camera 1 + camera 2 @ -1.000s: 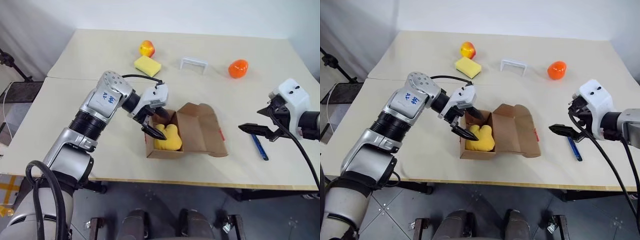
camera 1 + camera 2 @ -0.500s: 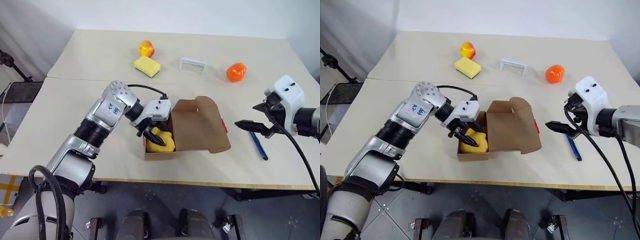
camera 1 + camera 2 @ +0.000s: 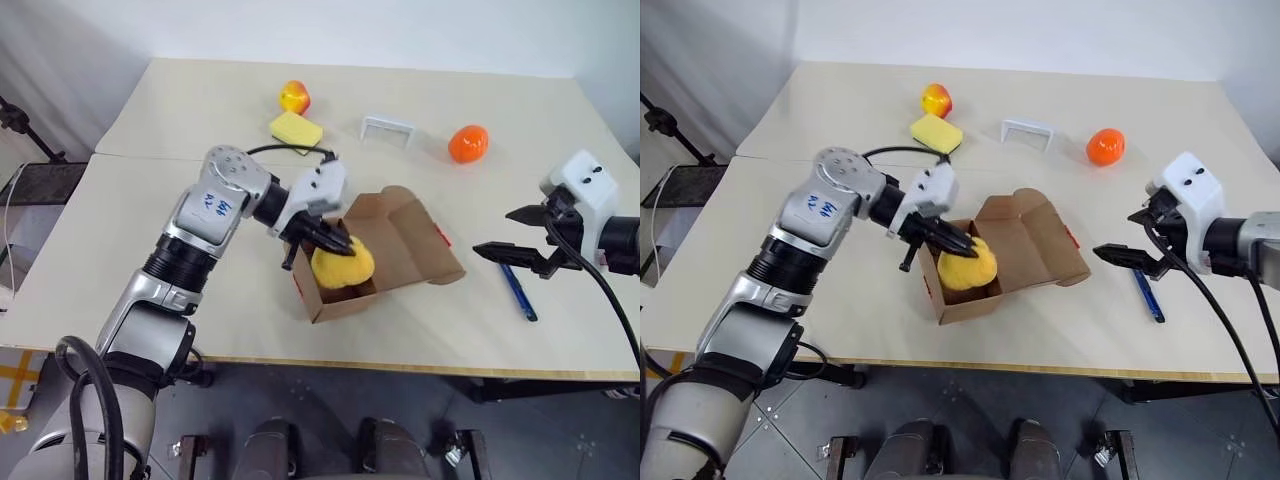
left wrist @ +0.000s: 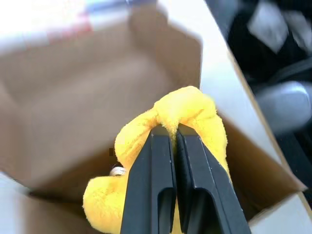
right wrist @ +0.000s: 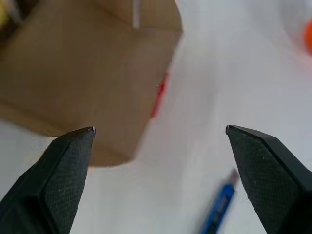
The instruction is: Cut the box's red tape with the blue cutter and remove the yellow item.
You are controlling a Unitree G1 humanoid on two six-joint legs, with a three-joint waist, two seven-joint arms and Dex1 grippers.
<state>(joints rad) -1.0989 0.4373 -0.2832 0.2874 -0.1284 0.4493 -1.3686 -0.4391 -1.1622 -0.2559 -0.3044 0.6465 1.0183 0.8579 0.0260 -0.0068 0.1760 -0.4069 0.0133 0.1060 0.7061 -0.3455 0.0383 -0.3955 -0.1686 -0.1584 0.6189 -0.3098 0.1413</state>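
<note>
My left gripper is going to release the yellow item, still just above the box's opening, on the bare table (image 3: 218, 181), just in front of the thin seam in the table.
The open brown box (image 3: 348, 299) lies mid-table, its lid (image 3: 412, 238) folded back to the right. A strip of red tape (image 3: 441, 236) shows on the lid's edge, also seen as red tape (image 5: 158, 97). My left gripper (image 3: 335, 240) is shut on the yellow item (image 3: 345, 265), a soft plush lump held just above the box's opening; the fingers (image 4: 155, 161) pinch a fold of the yellow item (image 4: 195, 107). The blue cutter (image 3: 518, 290) lies on the table to the right. My right gripper (image 3: 495, 232) hovers open over it, holding nothing.
At the back of the table lie a yellow sponge (image 3: 296, 129), a yellow-red apple (image 3: 293, 96), a small white bracket (image 3: 388, 128) and an orange fruit (image 3: 468, 143). The table's front edge runs just below the box.
My left gripper closed on the yellow item inside the box and raised it up. The box turned and its lid shifted. The right gripper stayed open near the cutter.
</note>
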